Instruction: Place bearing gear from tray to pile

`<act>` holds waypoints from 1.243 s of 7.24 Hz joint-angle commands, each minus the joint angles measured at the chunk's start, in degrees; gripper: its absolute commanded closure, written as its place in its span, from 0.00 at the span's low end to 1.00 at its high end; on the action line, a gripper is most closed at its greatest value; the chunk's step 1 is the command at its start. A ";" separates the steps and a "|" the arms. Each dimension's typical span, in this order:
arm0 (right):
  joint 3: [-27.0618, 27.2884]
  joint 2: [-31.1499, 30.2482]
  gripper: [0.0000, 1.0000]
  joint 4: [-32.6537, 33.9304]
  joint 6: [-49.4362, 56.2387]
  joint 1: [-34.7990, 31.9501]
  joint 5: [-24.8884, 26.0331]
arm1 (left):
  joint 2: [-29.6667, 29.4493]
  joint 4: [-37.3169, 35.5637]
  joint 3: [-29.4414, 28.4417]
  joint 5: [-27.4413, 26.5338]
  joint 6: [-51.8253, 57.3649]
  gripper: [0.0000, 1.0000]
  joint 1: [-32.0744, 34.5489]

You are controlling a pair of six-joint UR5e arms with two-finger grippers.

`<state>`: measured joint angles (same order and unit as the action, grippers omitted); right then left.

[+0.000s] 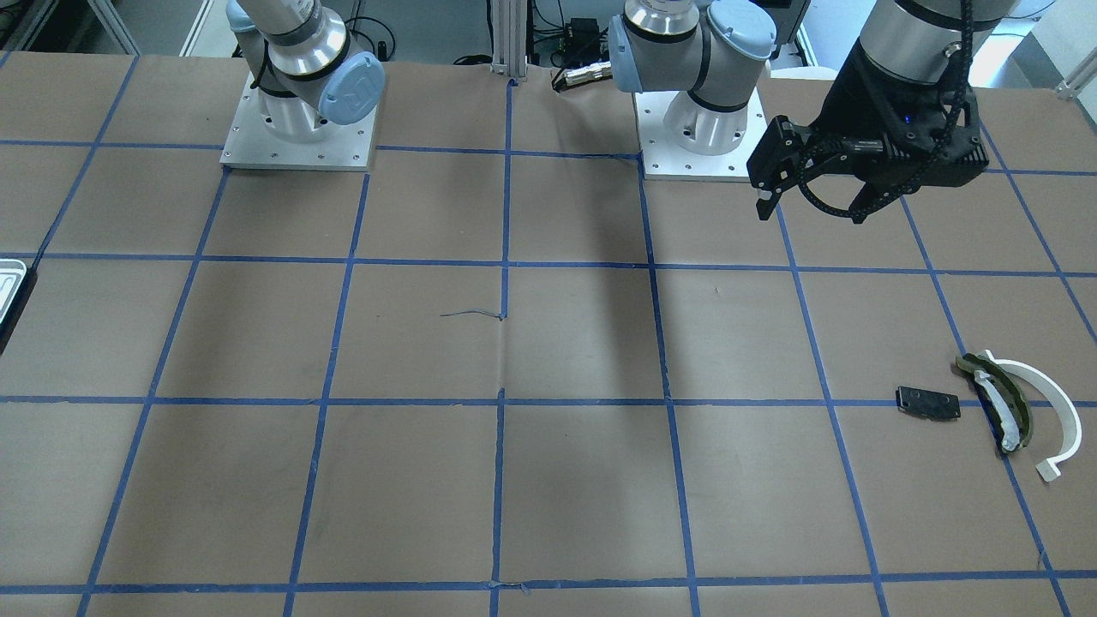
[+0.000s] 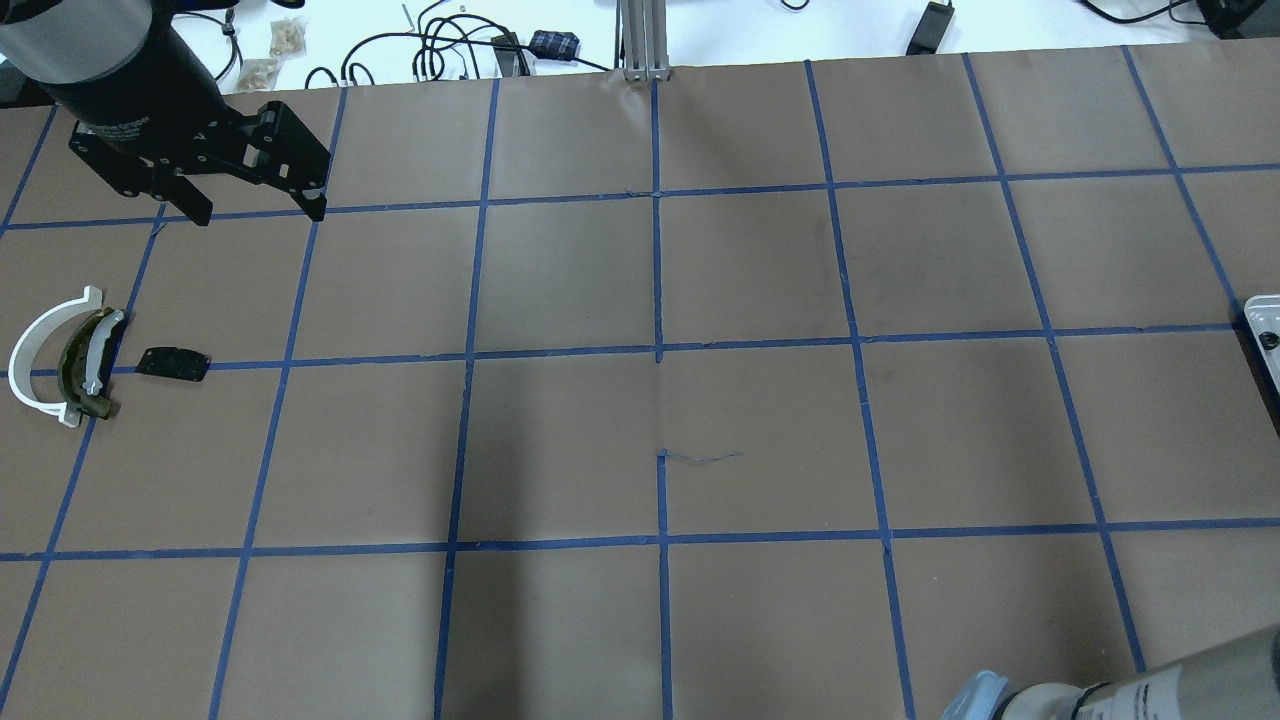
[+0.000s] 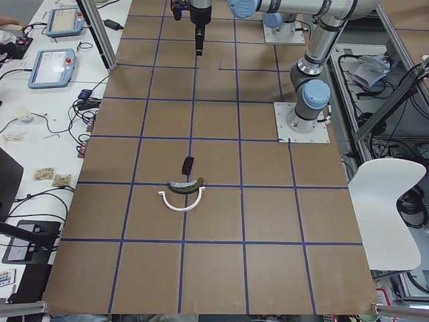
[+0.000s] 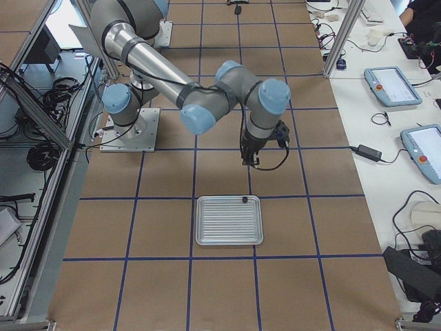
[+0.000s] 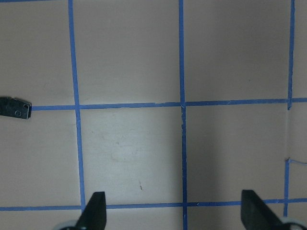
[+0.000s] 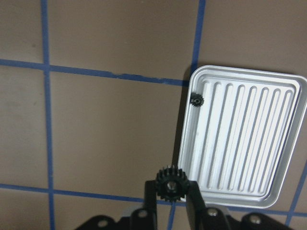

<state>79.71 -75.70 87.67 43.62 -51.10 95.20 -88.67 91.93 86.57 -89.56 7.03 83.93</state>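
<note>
Next, I will drop the bearing gear from above with my right gripper onto the brown paper (image 1: 550, 379) next to the crossing at the blue tape gap.
My right gripper (image 6: 169, 191) is shut on a small black bearing gear (image 6: 169, 184), held above the table just off the near left corner of the ribbed pale tray (image 6: 249, 139). A second small black gear (image 6: 196, 100) lies in the tray's corner. The tray also shows in the exterior right view (image 4: 229, 221), below the right gripper (image 4: 249, 160). The pile lies far off: white arc (image 2: 35, 360), olive-green and white piece (image 2: 85, 365), black plate (image 2: 173, 362). My left gripper (image 2: 258, 212) is open and empty, high above the table beyond the pile.
The table is brown paper with a blue tape grid. The arm bases (image 1: 298, 120) (image 1: 703, 128) stand at the robot's edge. Cables and tablets lie beyond the far edge (image 2: 450, 50). The tray's corner shows at the overhead view's right edge (image 2: 1265, 320).
</note>
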 commanded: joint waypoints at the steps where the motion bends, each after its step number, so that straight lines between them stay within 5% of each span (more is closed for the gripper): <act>1: -0.34 -7.51 1.00 -11.07 -17.69 -9.58 -0.80 | -0.02 0.00 -0.08 0.00 0.00 0.00 0.00; 5: -0.43 -10.52 1.00 -14.02 -51.77 -30.48 -12.29 | -0.02 0.09 0.09 0.00 0.00 0.00 0.00; 9: 0.35 -3.87 1.00 0.27 -78.64 -52.05 -12.31 | -0.02 0.00 0.18 0.00 0.00 0.00 0.00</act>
<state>79.90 -82.22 83.27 -28.16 -97.46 82.97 -88.68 91.94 86.68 -89.56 7.03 83.93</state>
